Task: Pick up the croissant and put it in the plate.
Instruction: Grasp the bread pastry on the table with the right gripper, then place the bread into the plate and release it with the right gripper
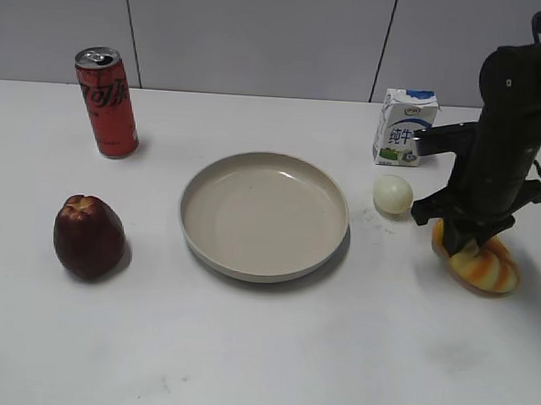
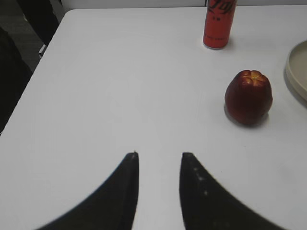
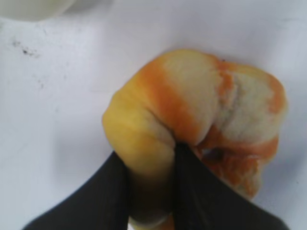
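Next, my right gripper lets go of the croissant in the middle of the beige plate [image 1: 264, 206], as I open my fingers there.
The croissant [image 1: 484, 263], orange and cream-yellow striped, lies on the table at the right of the exterior view. My right gripper [image 1: 464, 240] stands straight over it, fingers shut on its left end. In the right wrist view the two black fingers [image 3: 149, 158] pinch a yellow lobe of the croissant [image 3: 201, 105]. The beige plate [image 1: 264, 214] sits mid-table, left of the croissant; its rim also shows in the left wrist view [image 2: 296, 72]. My left gripper [image 2: 159, 155] is open and empty over bare table, out of the exterior view.
A pale egg [image 1: 392, 193] lies between plate and croissant, and a milk carton [image 1: 405, 127] stands behind it. A dark red apple [image 1: 88, 235] [image 2: 248, 97] sits at the left front and a red cola can [image 1: 107, 102] [image 2: 218, 23] at the back left.
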Robot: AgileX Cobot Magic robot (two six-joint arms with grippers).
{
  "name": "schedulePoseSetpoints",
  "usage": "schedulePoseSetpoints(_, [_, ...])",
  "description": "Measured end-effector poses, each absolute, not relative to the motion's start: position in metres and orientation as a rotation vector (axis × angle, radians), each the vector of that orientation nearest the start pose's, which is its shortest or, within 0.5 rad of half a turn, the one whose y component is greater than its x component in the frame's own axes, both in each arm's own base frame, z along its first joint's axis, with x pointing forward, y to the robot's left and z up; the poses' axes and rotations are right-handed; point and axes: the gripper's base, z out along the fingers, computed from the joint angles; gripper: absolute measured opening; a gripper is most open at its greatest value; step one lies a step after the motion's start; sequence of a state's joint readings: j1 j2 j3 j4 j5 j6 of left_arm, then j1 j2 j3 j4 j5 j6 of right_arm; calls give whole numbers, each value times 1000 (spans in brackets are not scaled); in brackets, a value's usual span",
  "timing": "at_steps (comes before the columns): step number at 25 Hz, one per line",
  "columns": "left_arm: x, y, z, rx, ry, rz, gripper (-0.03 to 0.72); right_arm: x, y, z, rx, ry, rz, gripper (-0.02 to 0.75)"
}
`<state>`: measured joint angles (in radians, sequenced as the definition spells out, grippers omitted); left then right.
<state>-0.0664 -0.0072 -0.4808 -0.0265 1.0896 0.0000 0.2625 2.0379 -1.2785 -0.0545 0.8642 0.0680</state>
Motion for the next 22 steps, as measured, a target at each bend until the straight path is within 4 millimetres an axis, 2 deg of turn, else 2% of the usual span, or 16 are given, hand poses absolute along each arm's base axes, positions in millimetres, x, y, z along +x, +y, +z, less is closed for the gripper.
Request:
schedulePoseSetpoints(2, [-5, -2, 270, 71, 2085, -72, 232, 361, 98, 147, -434, 3069, -83, 153])
schedulePoseSetpoints(4, [-5, -2, 270, 71, 2085, -72, 232, 361, 105, 175, -502, 3020, -92, 153])
schedulePoseSetpoints(6, [-5, -2, 270, 71, 2085, -72, 232, 361, 120, 202, -567, 2955, -82, 153])
schedulePoseSetpoints(9, [-5, -2, 270, 71, 2085, -72, 232, 363, 153, 238, -662, 2835, -36, 151])
schedulePoseSetpoints(13, [-5, -2, 270, 71, 2085, -72, 233, 359, 208, 263, -807, 2694, 58, 150])
schedulePoseSetpoints(16, [-5, -2, 270, 71, 2085, -72, 233, 354, 246, 258, -917, 2643, 89, 150])
schedulePoseSetpoints(22, [-5, -2, 270, 71, 2085, -72, 233, 353, 304, 202, -1088, 2610, 98, 150])
